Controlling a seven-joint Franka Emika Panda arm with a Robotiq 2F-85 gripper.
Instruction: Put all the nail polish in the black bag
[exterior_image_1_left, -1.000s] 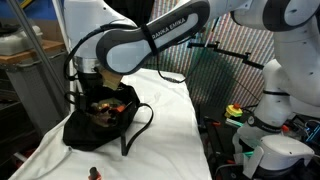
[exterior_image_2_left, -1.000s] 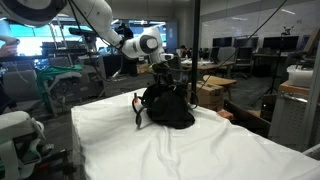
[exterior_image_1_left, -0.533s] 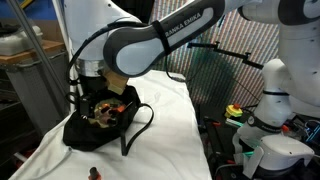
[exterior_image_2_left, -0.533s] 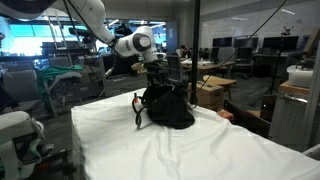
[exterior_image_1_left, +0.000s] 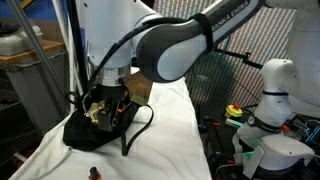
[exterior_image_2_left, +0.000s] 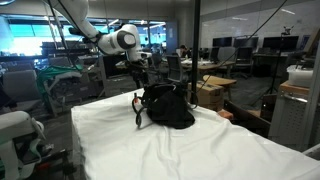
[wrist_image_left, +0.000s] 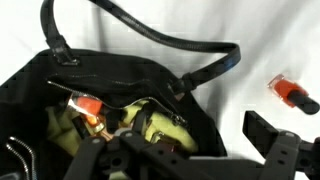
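The robot's gripper should next move to the black cap (exterior_image_1_left: 94, 171) (wrist_image_left: 303, 101) of the orange nail polish bottle on the white cloth beside the black bag and close there.
The black bag (exterior_image_1_left: 92, 128) lies open on the white cloth, and it also shows in an exterior view (exterior_image_2_left: 168, 108). In the wrist view the black bag (wrist_image_left: 150, 80) shows its yellow-green lining and an orange nail polish bottle (wrist_image_left: 88, 106) inside. Another orange nail polish bottle (wrist_image_left: 291, 93) lies on the cloth to the right of the bag. The same small bottle (exterior_image_1_left: 94, 173) shows on the cloth near the front edge in an exterior view. My gripper (exterior_image_1_left: 103, 108) hangs just above the bag's mouth, open and empty. It also shows in the wrist view (wrist_image_left: 185, 150) and an exterior view (exterior_image_2_left: 139, 76).
The white cloth (exterior_image_1_left: 175, 130) covers the table. A black mesh panel (exterior_image_1_left: 215, 75) and a white machine (exterior_image_1_left: 270, 140) stand beside the table. Desks and chairs (exterior_image_2_left: 215, 85) stand behind the bag.
My gripper has moved sideways over the bag's mouth. The bag has not moved.
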